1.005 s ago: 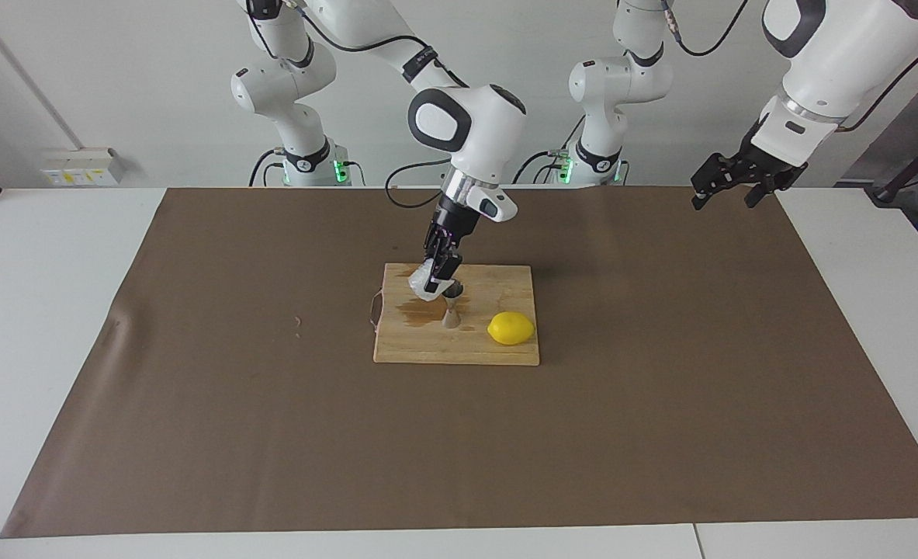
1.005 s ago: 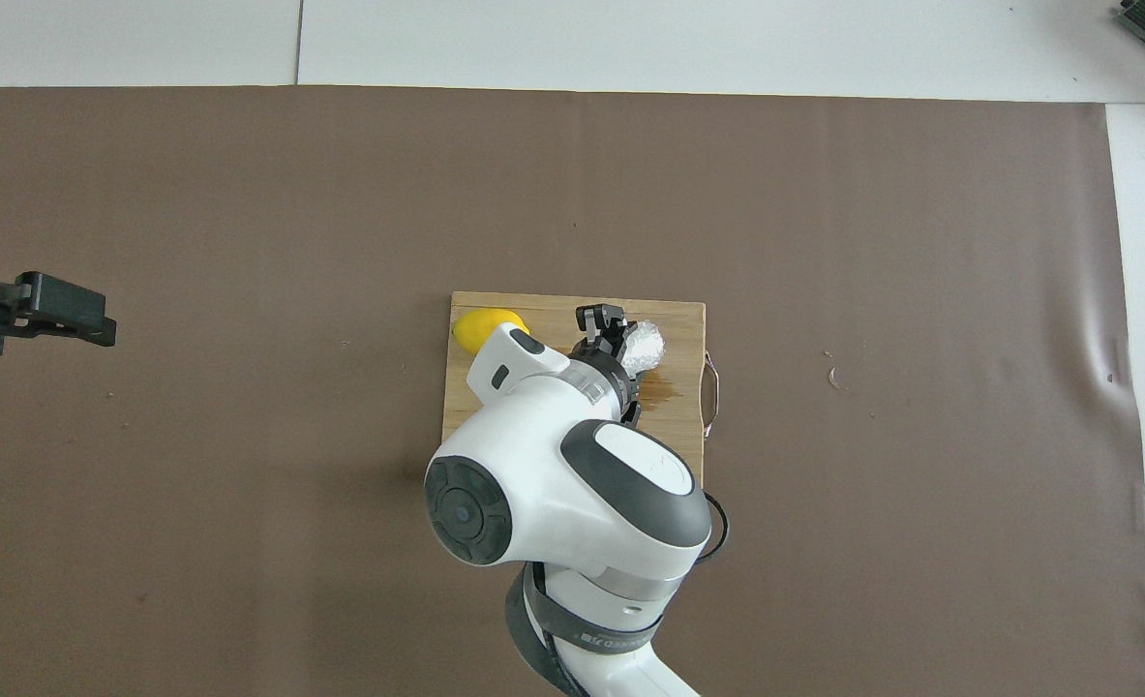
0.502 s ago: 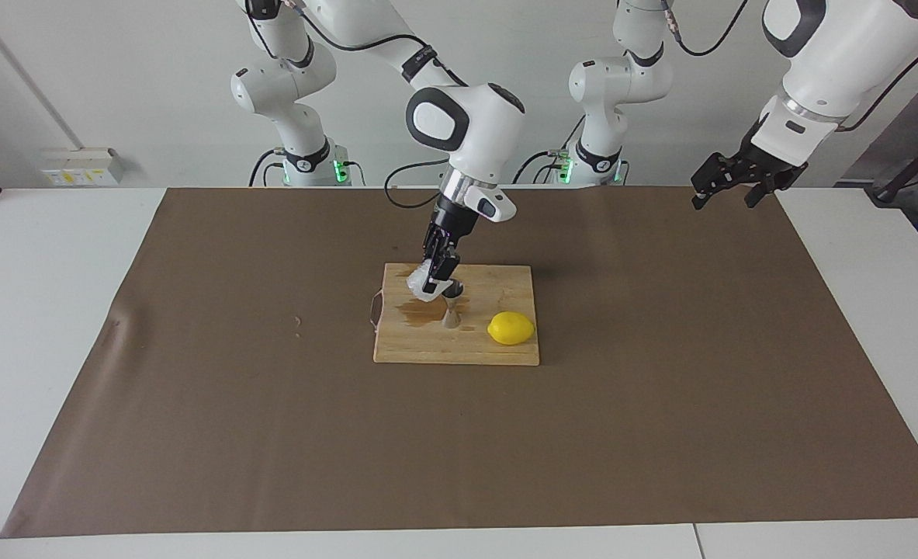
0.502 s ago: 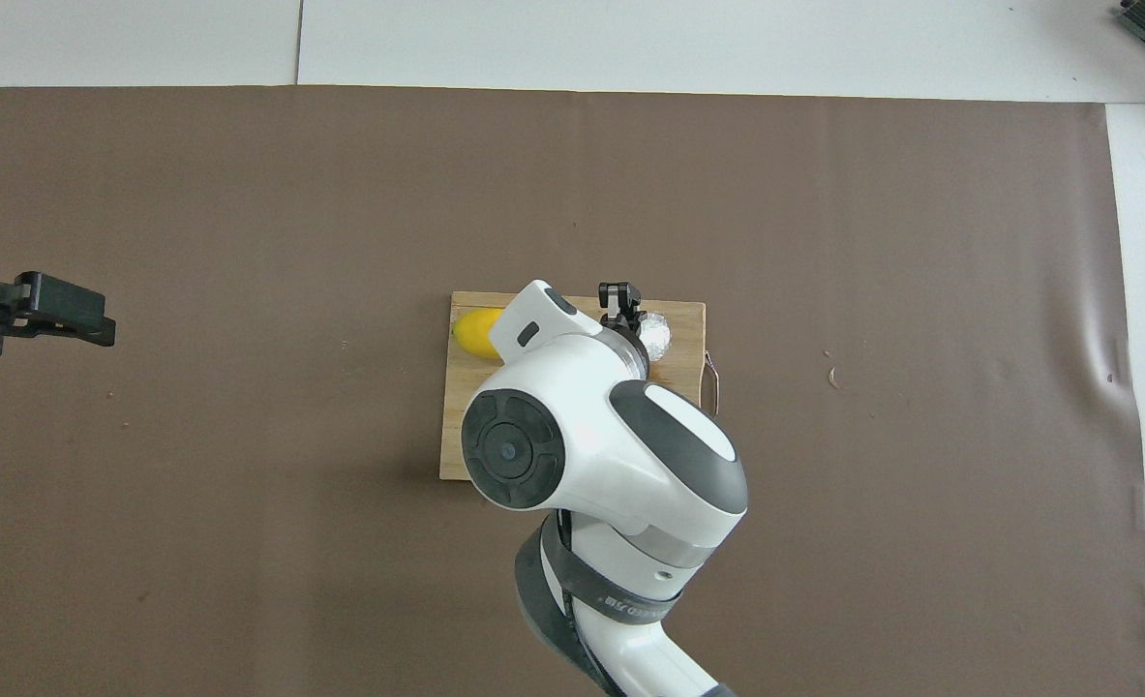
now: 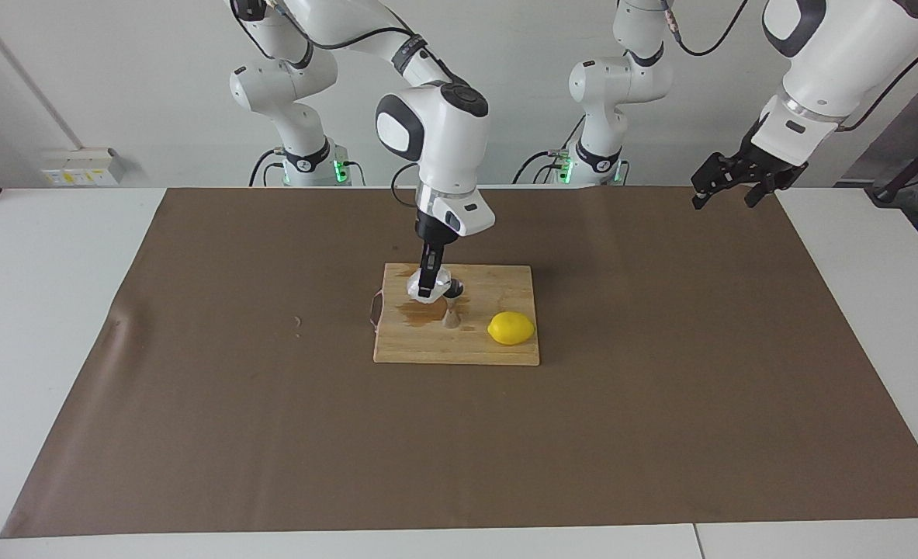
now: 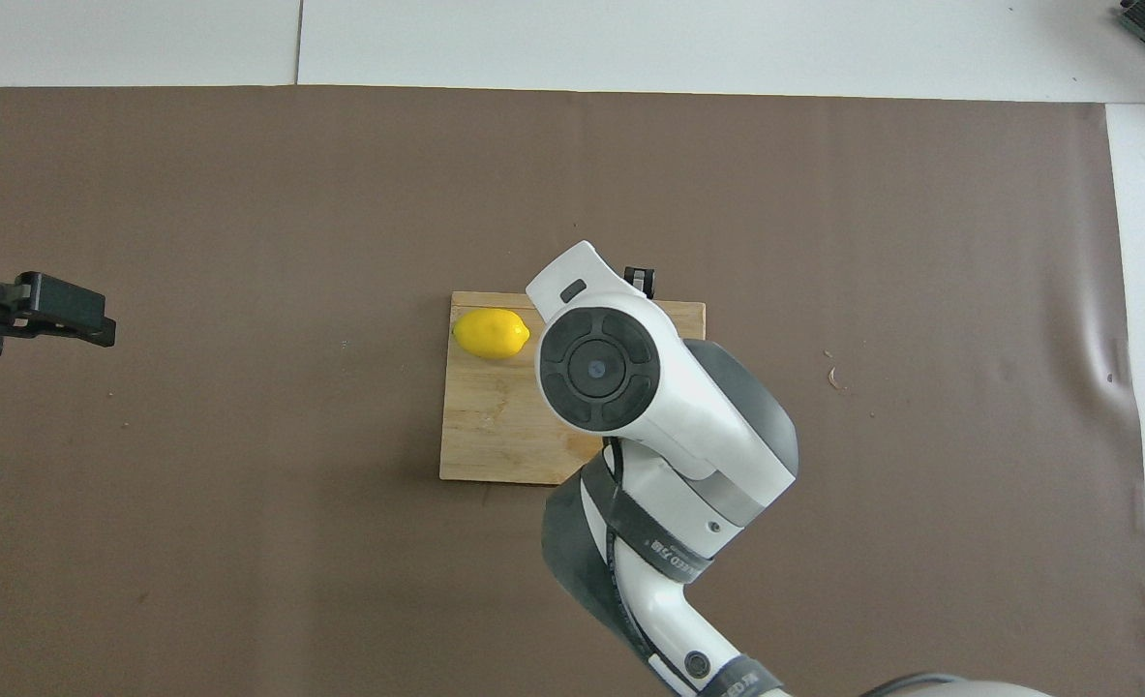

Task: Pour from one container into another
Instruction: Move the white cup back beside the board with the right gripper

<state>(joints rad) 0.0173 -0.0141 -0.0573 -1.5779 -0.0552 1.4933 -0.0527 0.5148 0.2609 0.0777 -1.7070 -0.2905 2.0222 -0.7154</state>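
Note:
I will let go of the squat clear cup with my right gripper on the brown mat at the small pale crumb [image 6: 841, 381], off the wooden board.
My right gripper [image 5: 427, 286] points straight down over the wooden board [image 5: 497, 349] and is shut on the squat clear cup [image 5: 416, 292]. The cup is held tipped on its side, low over the board, its mouth toward the jigger. The steel hourglass jigger [image 5: 452, 310] stands on the board just beside the cup, toward the left arm's end. In the overhead view the right arm's wrist [image 6: 596, 368] hides both cup and jigger. My left gripper [image 5: 726, 186] hangs open and empty in the air over the mat's edge at the left arm's end, and the arm waits there [image 6: 49, 315].
A yellow lemon [image 5: 510, 328] lies on the board, farther from the robots than the jigger, toward the left arm's end [image 6: 491, 333]. A dark wet patch [image 5: 420, 312] marks the board under the cup. A brown mat [image 5: 195, 388] covers the table.
The right wrist has swung from slanted to vertical, turning the cup back a little, but it is still tipped on its side at the jigger's rim. The left arm has not moved.

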